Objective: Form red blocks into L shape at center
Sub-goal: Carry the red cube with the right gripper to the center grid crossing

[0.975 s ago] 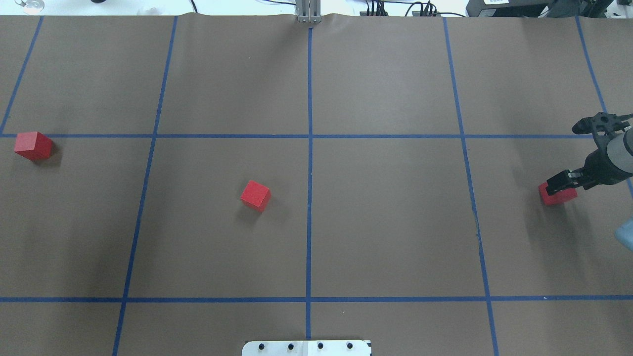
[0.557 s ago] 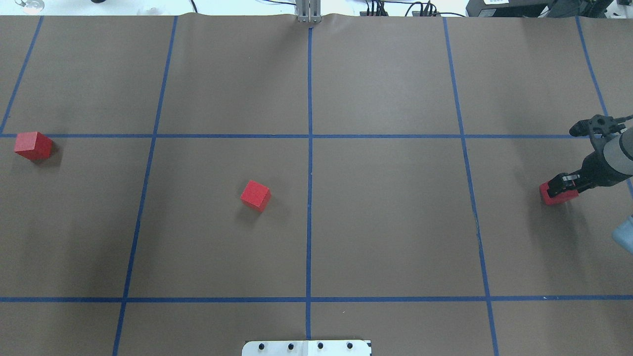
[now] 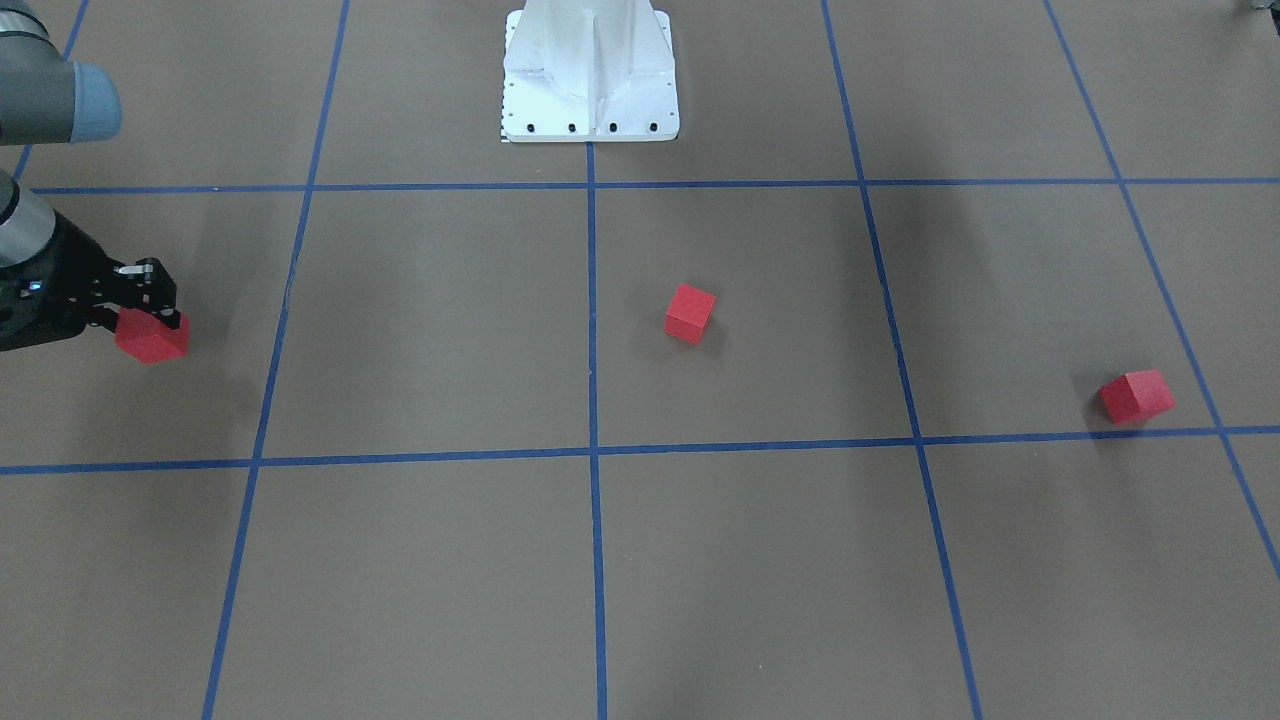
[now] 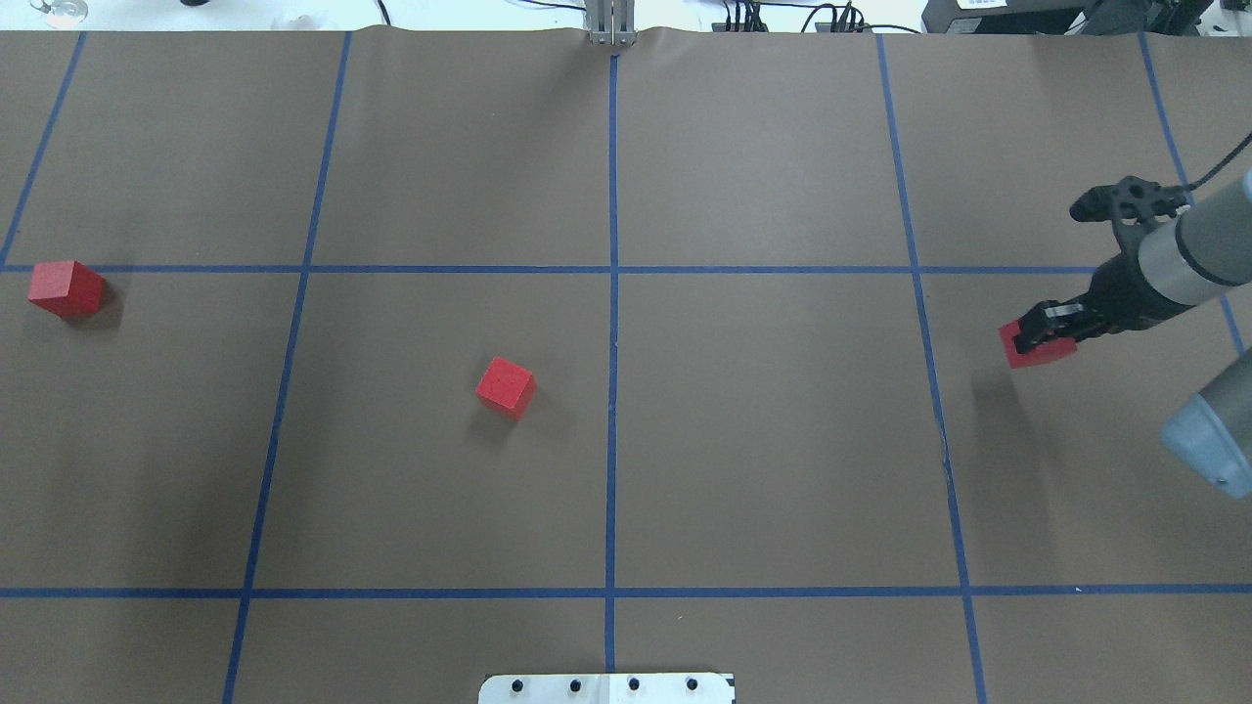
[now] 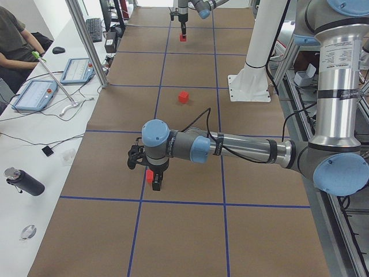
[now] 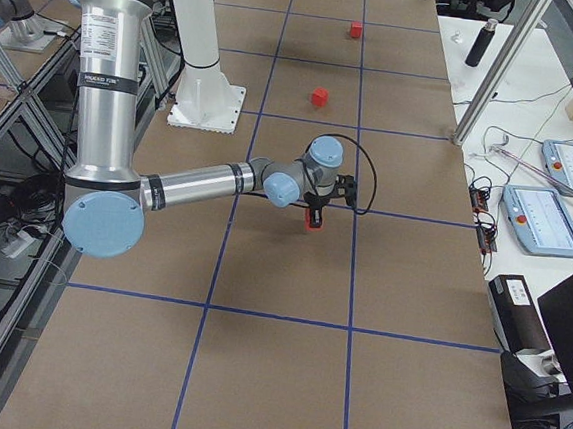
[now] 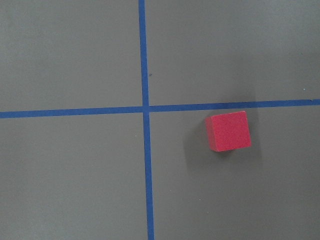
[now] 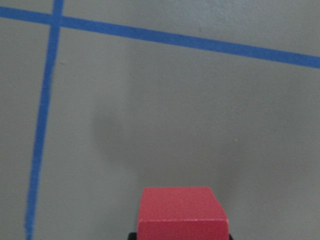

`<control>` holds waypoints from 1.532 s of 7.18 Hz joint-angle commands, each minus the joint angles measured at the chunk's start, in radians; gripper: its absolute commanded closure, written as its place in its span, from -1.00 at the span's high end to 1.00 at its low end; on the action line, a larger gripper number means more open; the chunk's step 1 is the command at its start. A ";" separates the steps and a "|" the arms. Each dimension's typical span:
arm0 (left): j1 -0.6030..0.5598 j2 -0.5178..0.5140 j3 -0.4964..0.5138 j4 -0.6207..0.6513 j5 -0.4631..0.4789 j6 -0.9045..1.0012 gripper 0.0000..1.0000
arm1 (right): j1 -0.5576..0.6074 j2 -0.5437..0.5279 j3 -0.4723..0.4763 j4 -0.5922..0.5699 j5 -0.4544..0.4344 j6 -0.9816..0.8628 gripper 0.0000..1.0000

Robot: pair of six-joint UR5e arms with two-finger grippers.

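Next, my right gripper releases its red block on the blue line through the center (image 3: pixel 594 347), beside the red block there.
My right gripper (image 4: pixel 1039 332) is shut on one red block (image 4: pixel 1039 348) and holds it clear of the brown surface at the right; the same block fills the bottom of the right wrist view (image 8: pixel 182 212) and shows in the front view (image 3: pixel 152 338). A second red block (image 4: pixel 506 387) lies just left of the blue line through the center (image 4: pixel 611 391). The third red block (image 4: pixel 66 288) sits at the far left and shows from high up (image 7: pixel 228 131). The left gripper (image 5: pixel 154 182) appears only in the left side view, over that block, and I cannot tell its state.
The robot's white base plate (image 4: pixel 606 687) sits at the near edge and a metal post (image 4: pixel 611 24) at the far edge. Beyond the table's far side stand tablets (image 5: pixel 36 95), a bottle (image 5: pixel 23 182) and a seated person (image 5: pixel 17 34).
My right gripper has lifted its red block off the surface and carried it left and away from the robot. The other two blocks have not moved.
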State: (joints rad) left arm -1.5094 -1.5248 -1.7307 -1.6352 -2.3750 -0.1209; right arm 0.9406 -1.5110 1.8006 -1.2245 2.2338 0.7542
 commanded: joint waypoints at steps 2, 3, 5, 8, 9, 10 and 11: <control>0.000 0.000 0.009 -0.017 0.000 0.001 1.00 | -0.259 0.323 0.005 -0.048 -0.136 0.503 -1.00; 0.000 -0.001 0.011 -0.017 -0.001 0.001 1.00 | -0.313 0.453 -0.003 -0.185 -0.208 0.526 -1.00; 0.000 -0.001 0.013 -0.017 0.000 0.001 1.00 | -0.400 0.651 -0.091 -0.343 -0.303 0.528 -1.00; 0.000 -0.001 0.005 -0.018 -0.001 0.000 1.00 | -0.444 0.716 -0.196 -0.337 -0.330 0.553 -1.00; 0.000 -0.001 0.003 -0.018 -0.001 0.000 1.00 | -0.444 0.721 -0.219 -0.317 -0.347 0.551 -1.00; 0.000 -0.001 0.005 -0.018 0.000 0.000 1.00 | -0.444 0.741 -0.289 -0.250 -0.353 0.553 -1.00; 0.000 -0.001 0.003 -0.017 -0.001 0.000 1.00 | -0.442 0.759 -0.325 -0.228 -0.355 0.556 -1.00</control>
State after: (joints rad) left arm -1.5095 -1.5263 -1.7263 -1.6533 -2.3755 -0.1211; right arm 0.4982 -0.7732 1.5297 -1.4935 1.8847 1.3072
